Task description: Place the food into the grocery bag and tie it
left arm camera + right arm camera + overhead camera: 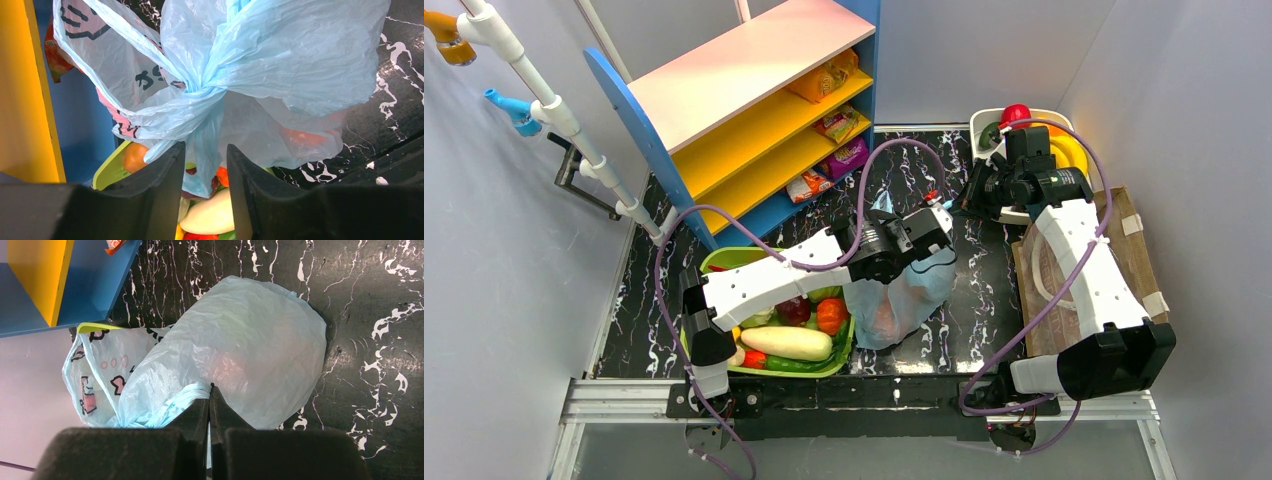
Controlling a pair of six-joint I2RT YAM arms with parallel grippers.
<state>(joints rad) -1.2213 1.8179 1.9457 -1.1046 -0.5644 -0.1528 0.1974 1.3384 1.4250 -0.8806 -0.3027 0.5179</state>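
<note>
The bag's knot is loose and a handle end hangs free below it. My left gripper will pinch that handle end [204, 167] and pull against my right gripper.
The light-blue grocery bag [894, 295] sits on the black marbled table just right of the green basket. Its handles are gathered into a knot [200, 92]. An orange fruit [305, 136] shows through the plastic, and as a faint blush in the right wrist view [225, 370]. My left gripper [942, 212] is above the bag's top. Its jaws [205, 147] stand apart with a loose strip of bag between them, not pinched. My right gripper [969, 198] is shut [210, 390] on a twisted strand of the bag's handle [192, 392].
A green basket [714, 262] of vegetables, with a long white radish [786, 342], lies under the left arm. A blue and yellow shelf [754, 70] stands at the back. A brown cardboard box [1139, 250] lies under the right arm, and a white tub [984, 120] is behind it.
</note>
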